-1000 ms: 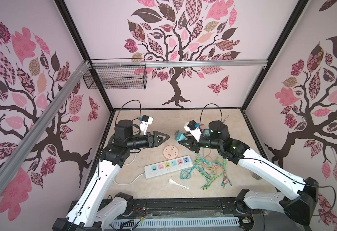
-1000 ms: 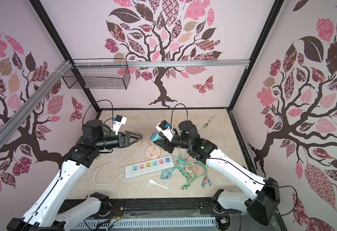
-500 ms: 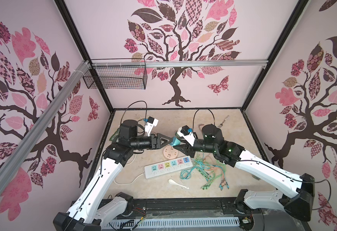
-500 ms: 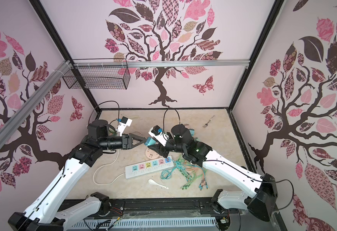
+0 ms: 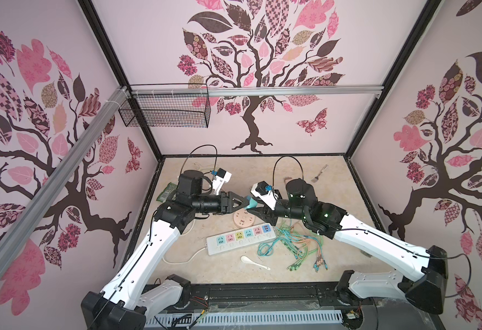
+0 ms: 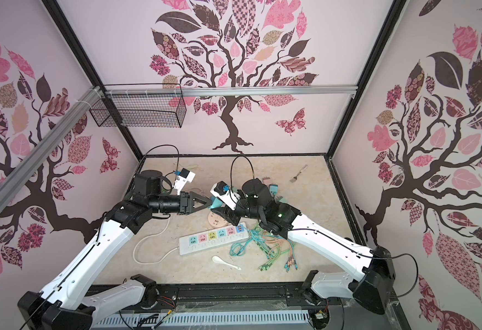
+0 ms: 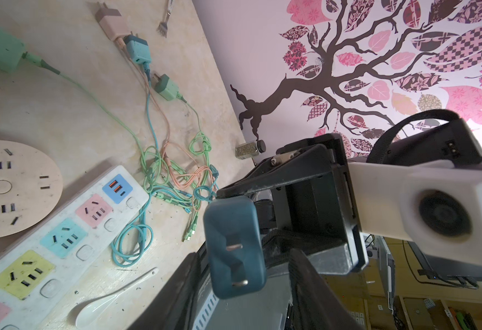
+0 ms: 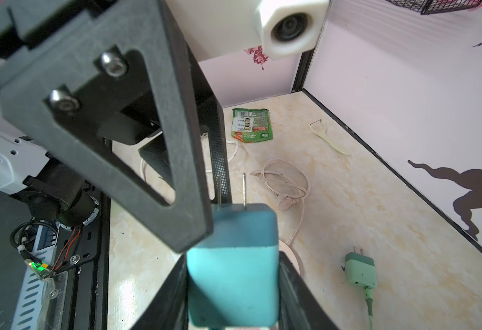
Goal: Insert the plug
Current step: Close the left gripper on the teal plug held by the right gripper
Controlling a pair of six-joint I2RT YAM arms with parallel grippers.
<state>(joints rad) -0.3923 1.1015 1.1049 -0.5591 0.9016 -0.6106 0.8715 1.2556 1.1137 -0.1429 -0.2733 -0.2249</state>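
The teal plug's pins point crookedly out from my right gripper's fingers. My left gripper needs to hold the plug while my right gripper takes its cable end (image 8: 230,320).
A teal plug (image 5: 251,203) (image 6: 216,202) hangs in the air above the table's middle, with my right gripper (image 5: 256,211) (image 8: 232,274) shut on its body (image 8: 234,257). Its two metal prongs point at the left arm. My left gripper (image 5: 245,203) (image 7: 244,257) reaches in from the left. Its fingers (image 7: 314,285) straddle the plug (image 7: 234,245) at the prong end, open, with a gap showing on each side. Below lie a white power strip (image 5: 241,238) (image 7: 48,237) with coloured sockets and a round wooden socket disc (image 5: 244,219) (image 7: 8,188).
A tangle of coloured cables (image 5: 294,243) lies right of the strip, a white spoon (image 5: 252,261) in front of it. Other chargers (image 7: 136,51) and a fork (image 5: 319,173) sit at the back right. A green plug (image 8: 359,270), a snack packet (image 8: 251,124) and a peeler (image 8: 327,137) lie on the table.
Both arms have moved toward each other until the grippers meet over the wooden disc. The left jaws have narrowed around the plug's prong end.
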